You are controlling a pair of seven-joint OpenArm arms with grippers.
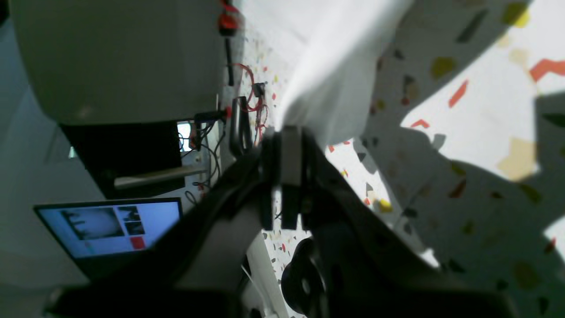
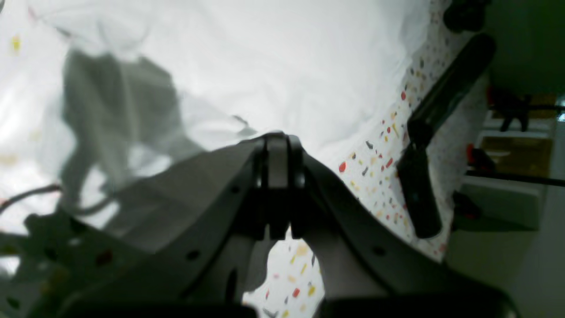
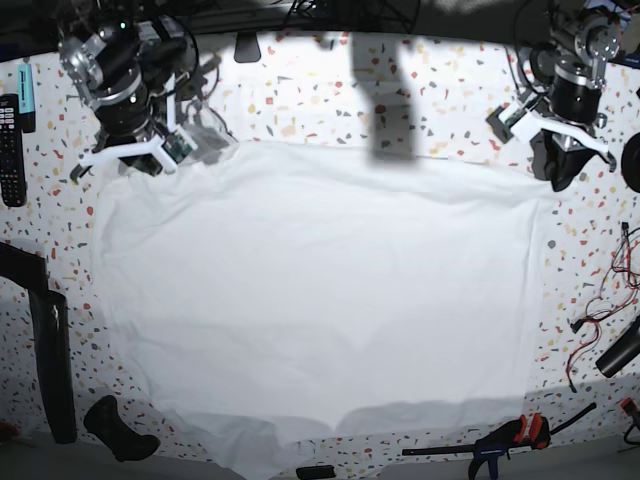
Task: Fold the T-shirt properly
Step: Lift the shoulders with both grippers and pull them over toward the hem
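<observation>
Next, my right gripper releases the shirt's near corner on the shirt's far part [image 3: 205,367] [image 2: 394,15], near the black handle.
The white T-shirt [image 3: 310,290] lies spread wide over the speckled table [image 3: 450,90], its far edge stretched between the two arms. At the back right of the base view my left gripper [image 3: 553,170] is shut on the shirt's corner. The left wrist view shows the cloth [image 1: 326,66] fanning out from the closed jaws of that gripper [image 1: 289,132]. At the back left, my right gripper [image 3: 125,160] is shut on the other far corner. From the right wrist, the fabric [image 2: 265,66] bunches right at the closed tips of the right gripper [image 2: 276,138].
A black remote [image 3: 10,135] lies at the left edge, with a black bar [image 3: 45,350] and handle [image 3: 120,430] below it. A clamp [image 3: 500,440] and red cables [image 3: 625,260] sit at the right. A laptop [image 1: 110,225] stands off the table.
</observation>
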